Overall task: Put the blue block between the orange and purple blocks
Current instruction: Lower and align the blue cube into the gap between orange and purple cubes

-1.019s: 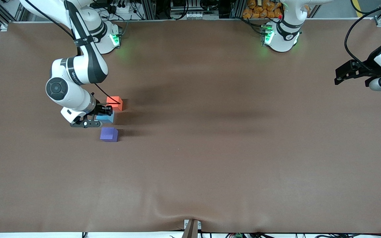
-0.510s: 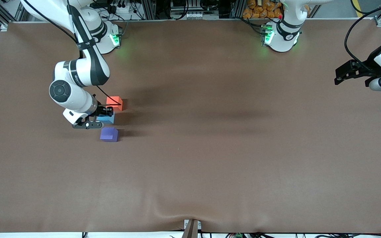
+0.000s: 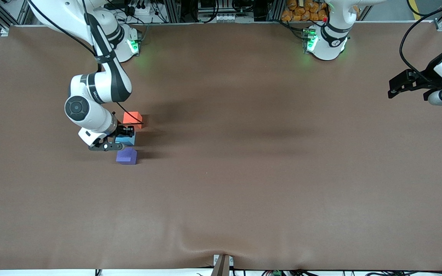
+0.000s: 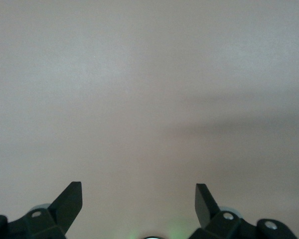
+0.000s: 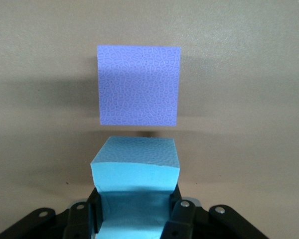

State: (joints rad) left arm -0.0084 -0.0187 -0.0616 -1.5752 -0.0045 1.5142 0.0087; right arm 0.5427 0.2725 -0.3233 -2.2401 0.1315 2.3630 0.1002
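Next, I release the blue block from my right gripper onto the brown cover, snug (image 3: 131,138) (image 5: 132,169) between the orange block and the purple block.
My right gripper (image 3: 123,136) is shut on the sky-blue block (image 3: 126,140) and holds it low between the orange block (image 3: 132,118) and the purple block (image 3: 126,156). The orange block lies farther from the front camera, the purple block nearer. In the right wrist view the blue block (image 5: 135,172) sits squeezed between my fingers (image 5: 182,211), with the purple block (image 5: 138,85) just ahead of it; the orange block is out of that view. My left gripper (image 3: 393,87) is open and empty, waiting over the left arm's end of the table; it also shows in the left wrist view (image 4: 138,196).
The brown table cover (image 3: 244,172) spreads out around the three blocks. The arm bases (image 3: 324,42) stand along the table edge farthest from the front camera. A small bracket (image 3: 223,263) sits at the table's near edge.
My right arm has moved down a little, carrying the blue block lower between the orange and purple blocks. The left arm has not moved.
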